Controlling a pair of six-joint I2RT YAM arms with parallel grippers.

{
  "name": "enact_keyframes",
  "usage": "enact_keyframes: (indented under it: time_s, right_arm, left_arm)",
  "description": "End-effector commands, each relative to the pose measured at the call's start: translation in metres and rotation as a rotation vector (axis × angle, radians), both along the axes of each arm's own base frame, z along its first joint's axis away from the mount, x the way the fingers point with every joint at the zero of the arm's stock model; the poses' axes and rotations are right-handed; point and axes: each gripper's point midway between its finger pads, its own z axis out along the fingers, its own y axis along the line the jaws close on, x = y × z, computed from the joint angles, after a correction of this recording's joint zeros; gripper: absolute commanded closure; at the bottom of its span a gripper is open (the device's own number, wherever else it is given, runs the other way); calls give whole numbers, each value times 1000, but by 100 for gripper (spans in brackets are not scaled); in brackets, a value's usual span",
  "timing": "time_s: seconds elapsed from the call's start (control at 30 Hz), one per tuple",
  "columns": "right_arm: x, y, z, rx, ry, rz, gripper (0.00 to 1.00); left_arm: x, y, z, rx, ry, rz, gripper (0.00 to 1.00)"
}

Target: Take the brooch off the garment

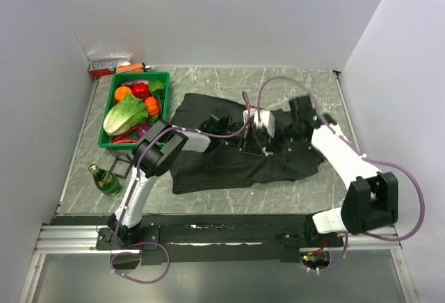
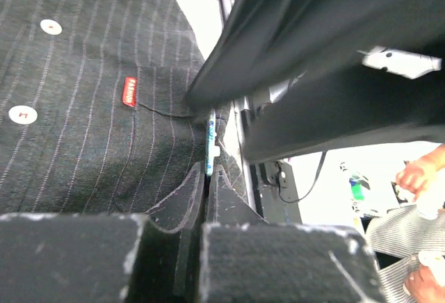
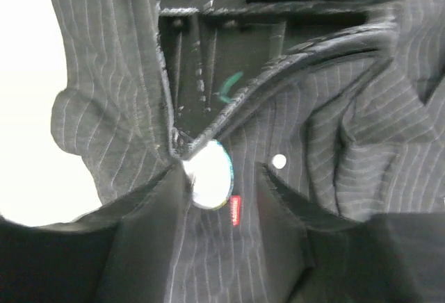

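Observation:
The garment around my left gripper's brooch edge is loose, so my right gripper needs to first pinch the cloth [image 3: 151,174] beside the red label.
The garment [image 1: 208,167] is a dark pinstriped shirt spread across the table, also filling the left wrist view [image 2: 83,108] and the right wrist view [image 3: 361,108]. The brooch [image 3: 212,174] is a round white disc with a blue-green rim, lying beside a small red sewn label [image 3: 235,210]. My left gripper [image 2: 208,169] is shut, with the brooch's edge [image 2: 210,136] pinched at its tips. My right gripper [image 3: 222,188] is open, its fingers straddling the brooch and the label without touching them. Both grippers meet over the shirt's middle [image 1: 254,142].
A green basket [image 1: 111,98] of vegetables stands at the back left, with a red box [image 1: 110,65] behind it. A green bottle [image 1: 104,180] stands near the left arm. Pale buttons [image 2: 50,26] dot the cloth. White walls close in on three sides.

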Motion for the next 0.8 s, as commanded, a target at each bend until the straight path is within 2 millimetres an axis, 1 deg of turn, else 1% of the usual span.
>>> enact_keyframes:
  time_s: [0.0, 0.03, 0.1, 0.17, 0.23, 0.27, 0.3, 0.33, 0.4, 0.43, 0.5, 0.53, 0.57, 0.6, 0.63, 0.67, 0.7, 0.73, 0.77]
  right_arm:
    - [32, 11, 71, 180, 35, -123, 34]
    - [35, 11, 84, 200, 49, -138, 33]
    - [36, 9, 92, 225, 69, -165, 30]
    - [31, 5, 87, 208, 78, -177, 30]
    - [24, -2, 77, 171, 85, -185, 32]
    - [16, -4, 61, 153, 122, -183, 32]
    - [9, -6, 53, 136, 136, -171, 32]
    - [-1, -9, 37, 117, 168, -164, 32]
    - [-13, -12, 21, 88, 182, -122, 30]
    - [-23, -15, 6, 72, 215, -113, 29]
    - [-28, -17, -6, 54, 233, -100, 28]
    - [-32, -18, -16, 44, 267, -94, 28]
    - [-33, -18, -21, 40, 278, -90, 28]
    - [-34, -18, -26, 42, 289, -92, 28]
    - [-32, -16, -32, 46, 299, -94, 28]
    - [-29, -15, -34, 49, 297, -96, 29]
    - [-27, -16, -38, 40, 299, -109, 31]
    - [-19, -14, -41, 43, 288, -118, 32]
    - [-16, -13, -41, 46, 284, -122, 35]
  left_arm:
    - [13, -4, 23, -26, -85, 29, 99]
    - [15, -4, 22, -23, -95, 35, 99]
    - [18, -4, 21, -14, -105, 45, 99]
    - [20, -4, 17, 6, -124, 57, 99]
    - [23, -4, 15, 25, -131, 63, 99]
    - [25, -5, 16, 25, -158, 67, 99]
    - [27, -5, 18, 24, -174, 70, 99]
    - [28, -5, 18, 23, -197, 64, 99]
    - [30, -3, 22, 34, -210, 62, 99]
    - [31, -3, 23, 31, -229, 56, 99]
    - [34, 1, 27, 50, -241, 61, 99]
    - [36, 2, 29, 48, -280, 59, 99]
    - [35, 5, 29, 74, -270, 60, 99]
    - [39, 5, 33, 74, -289, 64, 99]
    - [39, 6, 34, 76, -310, 58, 99]
    - [40, 7, 38, 77, -324, 61, 99]
    - [40, 9, 36, 96, -320, 62, 99]
    - [40, 9, 37, 97, -339, 60, 99]
    - [41, 10, 39, 97, -348, 61, 99]
